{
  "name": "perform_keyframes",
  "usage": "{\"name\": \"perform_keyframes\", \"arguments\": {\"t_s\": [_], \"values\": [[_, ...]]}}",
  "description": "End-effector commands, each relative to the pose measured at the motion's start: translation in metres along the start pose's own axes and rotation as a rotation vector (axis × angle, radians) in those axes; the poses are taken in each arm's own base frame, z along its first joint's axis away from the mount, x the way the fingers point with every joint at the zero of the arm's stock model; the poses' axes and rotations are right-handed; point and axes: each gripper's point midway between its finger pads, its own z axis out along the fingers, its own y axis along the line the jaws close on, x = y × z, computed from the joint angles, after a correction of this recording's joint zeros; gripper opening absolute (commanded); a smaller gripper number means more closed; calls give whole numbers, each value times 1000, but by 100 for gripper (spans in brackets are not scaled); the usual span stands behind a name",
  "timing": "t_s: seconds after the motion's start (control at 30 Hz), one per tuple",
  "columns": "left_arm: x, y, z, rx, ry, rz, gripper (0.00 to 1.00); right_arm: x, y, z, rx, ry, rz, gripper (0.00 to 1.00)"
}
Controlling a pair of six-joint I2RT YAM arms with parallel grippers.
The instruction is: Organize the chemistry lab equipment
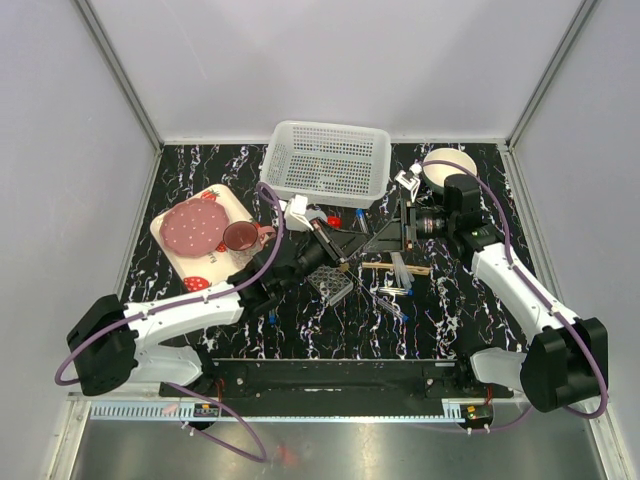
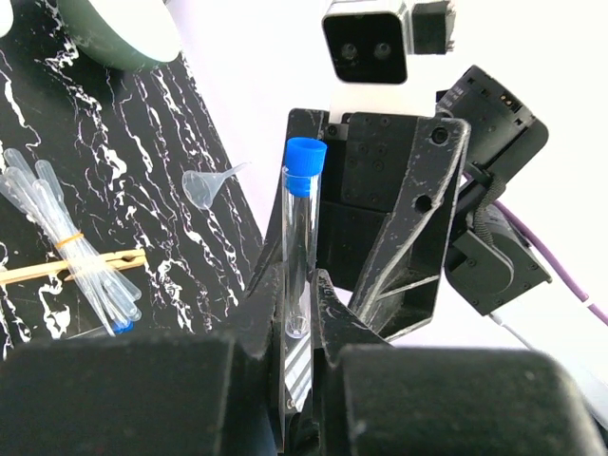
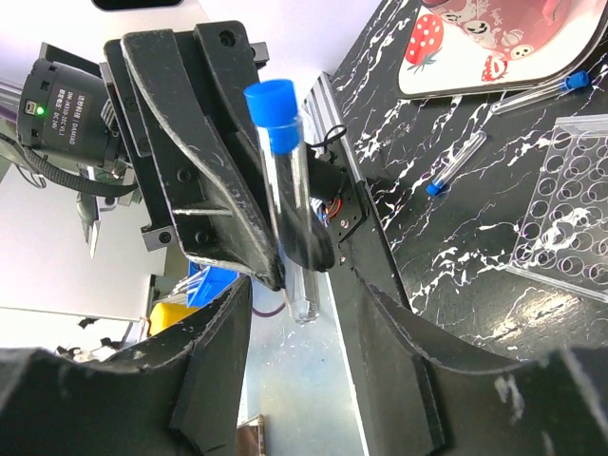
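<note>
My right gripper needs to hold the tube, which my left gripper has by its lower part, while my left gripper takes the end with the blue cap [image 2: 304, 159] before racking it.
My left gripper [image 2: 296, 290] is shut on the lower part of a clear blue-capped test tube [image 2: 302, 228], held above the table with its cap away from the wrist. My right gripper [image 3: 304, 290] faces it. Its jaws stand apart on either side of the tube's [image 3: 290, 199] rounded end without touching it. In the top view the two grippers meet over the table's middle, the left gripper [image 1: 328, 250] opposite the right gripper [image 1: 378, 237]. The grey mesh rack [image 1: 335, 285] lies just below them. A banded bundle of pipettes [image 2: 66, 233], a wooden stick [image 2: 85, 266] and a small funnel [image 2: 204, 185] lie on the table.
A white mesh basket [image 1: 330, 160] stands at the back, with a red-capped bottle [image 1: 305, 213] in front of it. A white bowl [image 1: 450, 165] is at the back right. The strawberry-print tray [image 1: 225, 200] with its plate and mug is at the left. Loose tubes [image 3: 456, 161] lie near the rack [image 3: 570, 209].
</note>
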Motion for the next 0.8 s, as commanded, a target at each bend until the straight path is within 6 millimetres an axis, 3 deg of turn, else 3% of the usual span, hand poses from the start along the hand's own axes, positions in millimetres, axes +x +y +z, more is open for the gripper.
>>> {"name": "perform_keyframes", "arguments": {"t_s": [0.0,0.4,0.53,0.57,0.67,0.77], "values": [[-37,-50,-4,124,-113,0,2,1,15,-2,-40,2,-52,54],[-30,-54,-1,139,-92,2,2,-7,19,-1,-55,-14,-56,47],[-28,-56,1,146,-88,2,3,-7,18,0,-60,-12,-40,34],[-27,-57,1,149,-84,3,3,-7,18,0,-61,-13,-40,26],[-26,-58,1,152,-81,5,5,-6,18,0,-62,-13,-37,13],[-27,-58,-1,153,-80,6,13,-4,18,-1,-61,-9,-44,7]]}}
